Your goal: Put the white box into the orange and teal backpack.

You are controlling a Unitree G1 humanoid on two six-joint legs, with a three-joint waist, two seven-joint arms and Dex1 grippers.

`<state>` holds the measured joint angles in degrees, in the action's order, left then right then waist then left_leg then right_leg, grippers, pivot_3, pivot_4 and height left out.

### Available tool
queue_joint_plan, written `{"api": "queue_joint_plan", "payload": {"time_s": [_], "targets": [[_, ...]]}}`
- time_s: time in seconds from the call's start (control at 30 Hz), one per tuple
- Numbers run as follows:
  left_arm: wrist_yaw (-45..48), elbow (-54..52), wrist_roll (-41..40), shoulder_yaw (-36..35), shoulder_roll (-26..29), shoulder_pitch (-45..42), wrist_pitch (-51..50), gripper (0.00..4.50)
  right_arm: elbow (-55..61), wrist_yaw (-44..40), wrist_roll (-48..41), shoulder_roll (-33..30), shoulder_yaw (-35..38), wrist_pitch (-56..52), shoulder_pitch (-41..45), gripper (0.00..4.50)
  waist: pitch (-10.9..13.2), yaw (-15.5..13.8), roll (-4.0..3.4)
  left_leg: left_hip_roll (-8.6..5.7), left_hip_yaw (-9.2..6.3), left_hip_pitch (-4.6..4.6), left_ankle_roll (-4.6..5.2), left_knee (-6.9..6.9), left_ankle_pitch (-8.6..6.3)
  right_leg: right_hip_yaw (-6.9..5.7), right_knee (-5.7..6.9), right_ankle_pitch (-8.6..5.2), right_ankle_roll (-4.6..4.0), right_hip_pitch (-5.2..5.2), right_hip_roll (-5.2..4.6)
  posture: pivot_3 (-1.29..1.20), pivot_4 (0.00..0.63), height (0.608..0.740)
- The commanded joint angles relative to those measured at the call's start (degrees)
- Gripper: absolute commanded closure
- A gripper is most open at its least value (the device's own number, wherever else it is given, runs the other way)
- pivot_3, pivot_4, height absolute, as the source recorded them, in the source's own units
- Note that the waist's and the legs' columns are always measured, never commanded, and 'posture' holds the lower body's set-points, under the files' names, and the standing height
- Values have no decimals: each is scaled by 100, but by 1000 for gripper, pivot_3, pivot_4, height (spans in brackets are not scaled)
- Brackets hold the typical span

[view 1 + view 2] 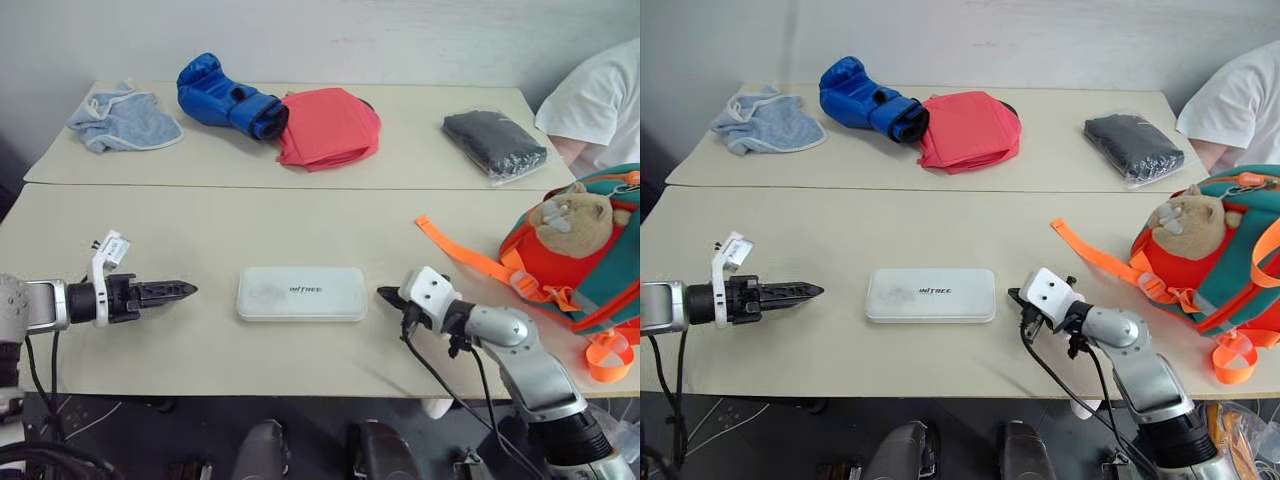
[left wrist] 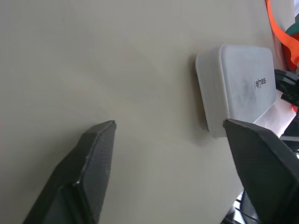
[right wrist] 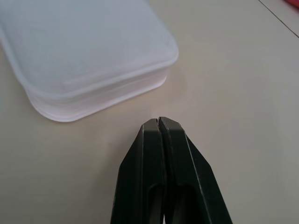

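The end of the white box (image 1: 257, 293) (image 2: 223, 91) that is farthest from my right gripper should be gripped next by my left gripper.
The white box (image 1: 300, 293) lies flat on the near table, dark lettering up, between my two grippers. My left gripper (image 1: 186, 291) hovers a short way to the box's left, pointing at it, and its fingers (image 2: 100, 149) stand wide open with nothing between them. My right gripper (image 1: 386, 295) sits just off the box's right end, shut and empty, its tips (image 3: 159, 123) pressed together close to a rounded corner of the box (image 3: 88, 51). The orange and teal backpack (image 1: 575, 265), with a tan plush animal (image 1: 572, 222) on it, rests at the table's right edge, orange straps trailing.
On the far table lie a light blue cloth (image 1: 124, 120), a blue boxing glove (image 1: 228, 97), a folded red cloth (image 1: 328, 127) and a black wrapped packet (image 1: 494, 144). A person's white sleeve (image 1: 600, 105) shows at the far right. A seam (image 1: 300, 186) divides the two tables.
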<state>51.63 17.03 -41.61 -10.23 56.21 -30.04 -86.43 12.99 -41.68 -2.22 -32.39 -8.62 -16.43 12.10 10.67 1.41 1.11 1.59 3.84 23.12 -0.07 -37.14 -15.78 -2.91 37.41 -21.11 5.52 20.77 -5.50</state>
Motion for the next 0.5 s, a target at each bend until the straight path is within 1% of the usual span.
{"api": "queue_joint_plan", "payload": {"time_s": [0.03,0.13,0.27,0.33,0.5], "targets": [[89,94,-270,313,-127,-325,-556,14,-97,-39,8,40,-44,217,172,4500,0,8,0,-2,1,0,0,1,0,2,1,0,0,2,-1,0,150,740],[-6,438,-612,570,-278,-574,-607,14,-306,-15,77,118,-129,333,336,4500,0,14,0,2,5,1,-3,0,2,6,5,0,0,9,2,0,150,740],[-291,484,-949,975,-517,-637,-607,14,-496,21,159,279,-278,429,477,4500,0,19,0,3,14,7,-10,0,9,13,23,0,0,29,3,0,150,740],[-600,528,-685,702,-855,-686,-607,14,-544,20,188,334,-333,463,499,4500,0,15,-1,3,14,7,-10,-2,11,13,27,0,0,30,2,0,150,740],[-1102,686,-408,343,-1338,-809,-543,14,-632,-10,236,392,-412,542,498,4500,-1,-71,-1,-6,11,5,-1,-18,15,13,31,0,0,19,-5,0,150,740]]}}
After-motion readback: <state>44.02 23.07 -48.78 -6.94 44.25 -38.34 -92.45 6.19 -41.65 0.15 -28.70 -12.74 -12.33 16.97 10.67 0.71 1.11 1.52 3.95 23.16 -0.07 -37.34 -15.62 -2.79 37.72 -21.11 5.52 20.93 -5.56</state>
